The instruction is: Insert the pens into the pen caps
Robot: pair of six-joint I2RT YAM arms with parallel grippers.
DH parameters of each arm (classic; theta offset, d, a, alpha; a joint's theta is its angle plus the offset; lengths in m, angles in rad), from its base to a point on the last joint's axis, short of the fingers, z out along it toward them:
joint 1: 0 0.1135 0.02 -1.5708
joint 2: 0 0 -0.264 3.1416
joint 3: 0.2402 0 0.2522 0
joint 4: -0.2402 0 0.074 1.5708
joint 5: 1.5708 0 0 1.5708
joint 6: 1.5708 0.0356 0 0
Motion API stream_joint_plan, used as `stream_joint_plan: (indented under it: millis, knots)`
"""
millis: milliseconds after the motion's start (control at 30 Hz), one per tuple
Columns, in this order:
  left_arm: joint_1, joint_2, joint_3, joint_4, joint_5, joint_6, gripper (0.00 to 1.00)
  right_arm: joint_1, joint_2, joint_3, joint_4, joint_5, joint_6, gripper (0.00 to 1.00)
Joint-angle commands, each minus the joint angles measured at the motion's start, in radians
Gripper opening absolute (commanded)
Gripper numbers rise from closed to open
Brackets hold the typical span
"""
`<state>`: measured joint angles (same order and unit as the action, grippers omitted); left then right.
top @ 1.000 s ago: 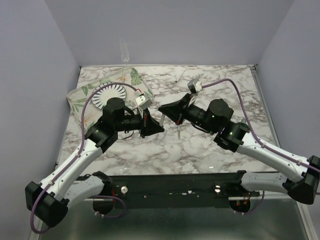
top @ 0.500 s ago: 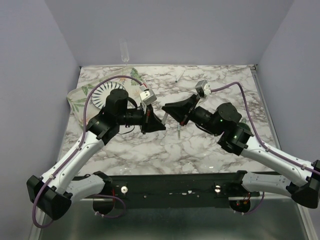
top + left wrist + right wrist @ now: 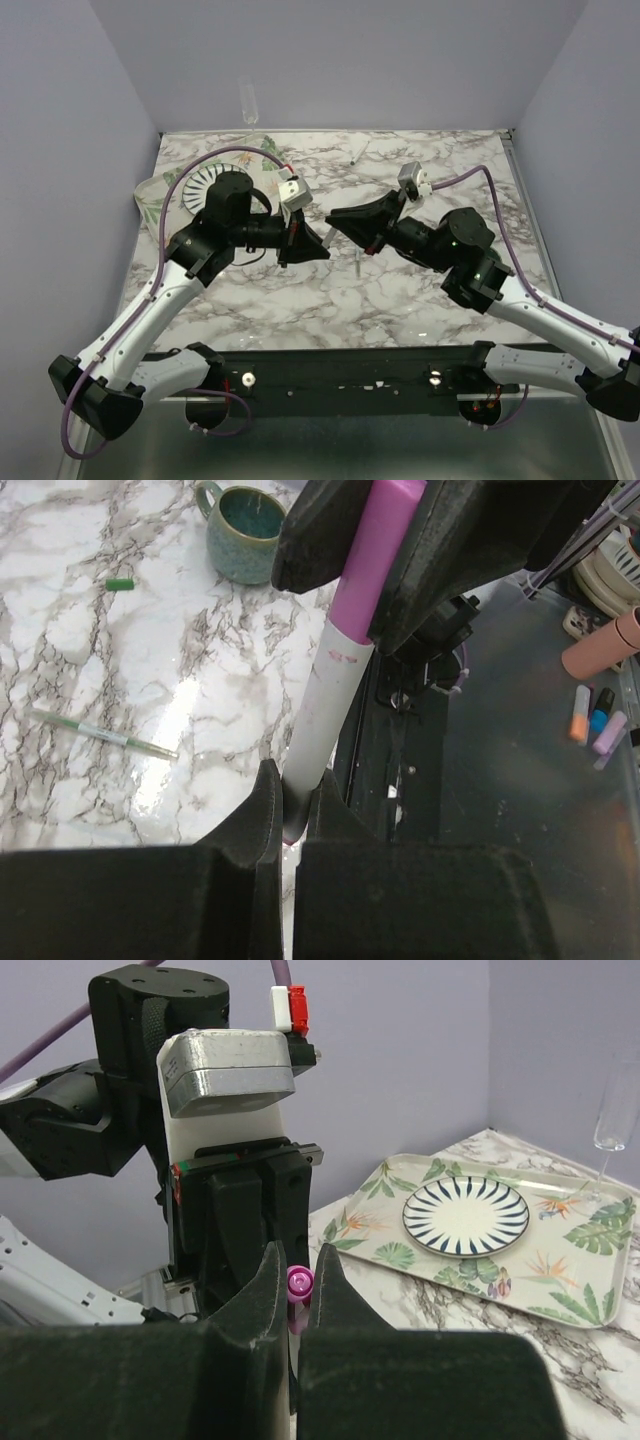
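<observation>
Next, my left gripper lets go of the white-barrelled pen on the marble (image 3: 353,262) (image 3: 121,759) close alongside the pen with green print.
My left gripper (image 3: 292,780) is shut on the lower end of a white-barrelled pen (image 3: 320,710). The pink cap (image 3: 375,550) sits over the pen's other end, and my right gripper (image 3: 298,1260) is shut on that cap (image 3: 300,1280). In the top view the two grippers, left (image 3: 318,250) and right (image 3: 338,218), meet tip to tip above the table's middle, with the pen (image 3: 357,264) showing between their tips. A second pen, with green print (image 3: 100,732), lies on the marble near the table's middle. A green cap (image 3: 119,583) lies apart from it.
A leaf-print tray (image 3: 560,1300) with a striped plate (image 3: 466,1216) lies at the back left (image 3: 150,195). A green mug (image 3: 243,518) stands on the marble. A clear glass (image 3: 248,103) stands at the back wall. Loose markers (image 3: 590,715) lie off the table.
Both wrists have risen slightly while staying tip to tip. The pen stays held between them.
</observation>
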<state>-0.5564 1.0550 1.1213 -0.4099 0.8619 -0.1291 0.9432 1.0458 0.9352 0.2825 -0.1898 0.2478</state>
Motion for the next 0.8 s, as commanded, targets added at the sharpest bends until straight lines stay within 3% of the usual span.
stream_joint_plan:
  millis: [0,100,267,400,433,467,500,533,633,700,767]
  knots:
    - [0.069,-0.02,0.192,0.45,-0.208,-0.026,0.0,0.094,0.066,-0.161,-0.602,-0.433,0.051,0.01]
    - [0.069,-0.02,0.196,0.447,-0.219,-0.024,0.0,0.094,0.071,-0.157,-0.583,-0.476,0.073,0.01]
    - [0.07,-0.019,0.158,0.428,-0.218,-0.032,0.0,0.095,0.04,-0.116,-0.589,-0.379,0.087,0.01]
    - [0.069,-0.065,0.036,0.444,-0.207,-0.04,0.0,0.094,-0.007,0.012,-0.605,-0.214,0.152,0.02]
    - [0.069,-0.082,0.012,0.439,-0.207,-0.04,0.0,0.094,-0.018,0.04,-0.602,-0.107,0.184,0.04]
    - [0.069,-0.09,-0.011,0.436,-0.216,-0.046,0.0,0.094,-0.035,0.065,-0.597,-0.052,0.198,0.08]
    - [0.069,-0.098,-0.061,0.434,-0.225,-0.058,0.0,0.094,-0.049,0.088,-0.586,0.004,0.212,0.27]
    - [0.069,-0.118,-0.086,0.436,-0.228,-0.064,0.0,0.092,-0.072,0.135,-0.576,0.091,0.223,0.35]
    - [0.069,-0.145,-0.181,0.454,-0.277,-0.113,0.0,0.094,-0.127,0.178,-0.551,0.258,0.241,0.52]
    - [0.067,-0.148,-0.227,0.454,-0.305,-0.139,0.0,0.094,-0.153,0.191,-0.563,0.306,0.235,0.71]
    - [0.067,-0.142,-0.238,0.425,-0.349,-0.181,0.0,0.094,-0.185,0.197,-0.598,0.381,0.254,0.77]
